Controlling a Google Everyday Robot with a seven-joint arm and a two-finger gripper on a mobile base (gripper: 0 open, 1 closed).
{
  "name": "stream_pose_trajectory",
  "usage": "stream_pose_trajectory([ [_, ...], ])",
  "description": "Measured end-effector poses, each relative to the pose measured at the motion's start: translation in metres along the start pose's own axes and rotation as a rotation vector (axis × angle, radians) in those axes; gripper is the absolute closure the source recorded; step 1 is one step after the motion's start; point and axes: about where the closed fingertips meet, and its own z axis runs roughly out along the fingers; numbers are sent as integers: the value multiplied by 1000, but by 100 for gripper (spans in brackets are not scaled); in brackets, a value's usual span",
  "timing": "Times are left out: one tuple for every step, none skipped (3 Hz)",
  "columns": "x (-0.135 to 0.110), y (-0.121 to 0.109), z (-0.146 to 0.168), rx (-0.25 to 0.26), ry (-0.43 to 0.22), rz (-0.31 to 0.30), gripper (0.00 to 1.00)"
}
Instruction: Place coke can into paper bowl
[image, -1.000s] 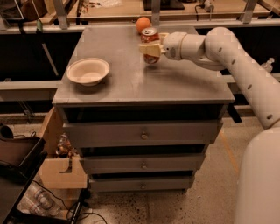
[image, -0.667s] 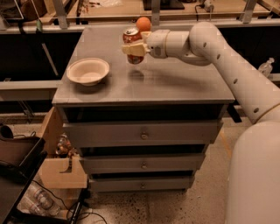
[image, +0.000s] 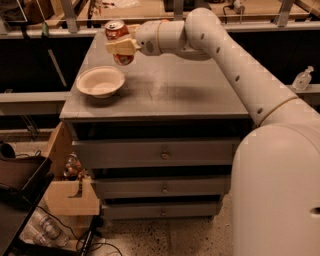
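Note:
Next, my gripper needs to carry the coke can over to the off-white paper bowl (image: 101, 85) that is on the cabinet and lower it there; it's too early to release the can.
The coke can (image: 117, 31), red with a silver top, is held upright in my gripper (image: 121, 47), which is shut on its middle. The can hangs in the air above the grey cabinet top (image: 175, 90), just beyond and a little to the right of the paper bowl (image: 100, 81). The bowl is off-white, shallow and empty, and sits near the front left corner of the top. My white arm (image: 220, 45) reaches in from the right.
The cabinet has three drawers (image: 162, 155) below the top. An open cardboard box (image: 70, 192) and a dark bin (image: 20, 175) stand on the floor at the left. A shelf (image: 150, 15) runs behind the cabinet. A small bottle (image: 302, 79) stands at the right.
My gripper has carried the can leftward across the cabinet top, from the back right area towards the bowl. The orange ball behind it is now hidden by the arm.

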Motion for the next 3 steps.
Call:
stream_pose_trajectory([
  [-15,26,22,-84,-30,22,100],
  [-16,51,32,-160,-58,72,100],
  [-15,73,34,-217,-84,98,100],
])
